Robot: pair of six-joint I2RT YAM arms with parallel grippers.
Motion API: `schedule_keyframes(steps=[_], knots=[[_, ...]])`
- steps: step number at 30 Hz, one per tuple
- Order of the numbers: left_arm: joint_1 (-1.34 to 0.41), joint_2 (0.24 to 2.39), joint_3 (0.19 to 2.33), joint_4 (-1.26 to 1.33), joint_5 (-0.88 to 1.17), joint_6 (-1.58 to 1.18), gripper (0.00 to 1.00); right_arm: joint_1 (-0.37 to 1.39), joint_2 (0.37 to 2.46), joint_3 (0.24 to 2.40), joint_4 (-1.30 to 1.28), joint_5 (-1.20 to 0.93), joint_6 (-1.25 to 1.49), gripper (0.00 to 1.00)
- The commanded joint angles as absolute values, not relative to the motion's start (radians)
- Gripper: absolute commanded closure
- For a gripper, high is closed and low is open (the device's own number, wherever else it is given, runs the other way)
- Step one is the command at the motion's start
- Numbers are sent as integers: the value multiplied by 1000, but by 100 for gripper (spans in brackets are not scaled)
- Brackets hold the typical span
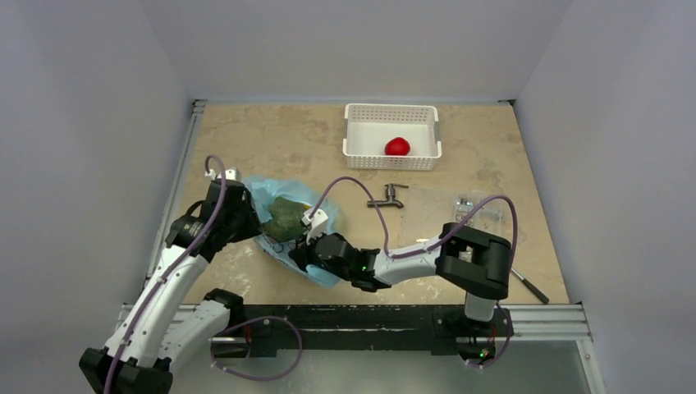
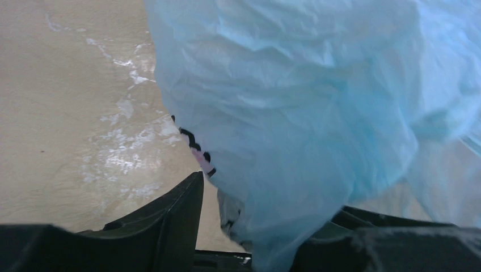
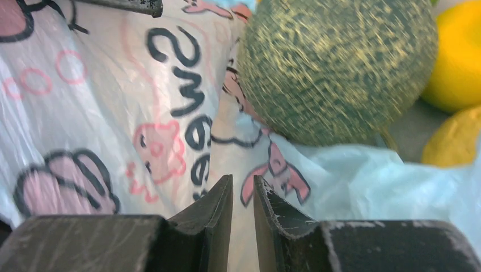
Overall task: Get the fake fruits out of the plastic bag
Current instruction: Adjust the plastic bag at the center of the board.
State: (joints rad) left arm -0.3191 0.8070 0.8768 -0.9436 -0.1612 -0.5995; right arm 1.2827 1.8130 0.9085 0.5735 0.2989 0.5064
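My open left gripper has the side of the bag lying loose against one finger, so I need to move my left gripper over and pinch a fuller fold (image 2: 283,170).
The light-blue plastic bag (image 1: 320,267) lies at the table's front left, its mouth open toward the far side. The large dull-green bumpy ball (image 1: 286,217) sits in the mouth. In the right wrist view the ball (image 3: 334,68) lies beside two yellow fruits (image 3: 460,56), with the bag's printed "sweet" side (image 3: 170,113) close by. My right gripper (image 3: 243,192) is shut on a fold of the bag at its near edge. My left gripper (image 2: 266,226) is part open against the bag's left side (image 2: 317,113), with plastic bunched between its jaws. A red apple (image 1: 397,146) lies in the white basket.
The white perforated basket (image 1: 392,162) stands at the back centre. A small dark tap part (image 1: 387,197) and a clear flat bag of metal parts (image 1: 464,207) lie right of the blue bag. A tool with a dark handle (image 1: 532,289) lies near the front right edge.
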Motion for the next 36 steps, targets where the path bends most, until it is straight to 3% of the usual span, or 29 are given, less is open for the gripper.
schedule_keyframes(steps=[1, 6, 11, 12, 15, 17, 19, 26, 30, 33, 36], knots=[[-292, 865, 826, -940, -282, -691, 69, 1281, 1752, 798, 738, 347, 554, 80], [-239, 853, 789, -916, -287, -692, 88, 1281, 1759, 758, 703, 387, 596, 81], [-233, 835, 783, -875, -259, -671, 92, 1281, 1744, 764, 635, 448, 567, 81], [-233, 837, 786, -873, -250, -665, 89, 1281, 1739, 779, 612, 442, 552, 79], [-230, 845, 806, -902, -245, -654, 66, 1281, 1704, 838, 513, 424, 508, 76], [-229, 826, 814, -906, -247, -642, 45, 1281, 1683, 880, 453, 424, 489, 68], [-229, 799, 810, -880, -235, -624, 35, 1281, 1678, 934, 382, 424, 471, 60], [-229, 839, 803, -846, -181, -566, 37, 1277, 1732, 1125, 287, 455, 377, 18], [-229, 846, 816, -849, -137, -536, 32, 1254, 1784, 1167, 288, 479, 366, 18], [-229, 839, 891, -879, -124, -480, 24, 1242, 1795, 1133, 360, 440, 328, 9], [-229, 822, 937, -841, -114, -427, 10, 1228, 1816, 1154, 341, 427, 313, 1]])
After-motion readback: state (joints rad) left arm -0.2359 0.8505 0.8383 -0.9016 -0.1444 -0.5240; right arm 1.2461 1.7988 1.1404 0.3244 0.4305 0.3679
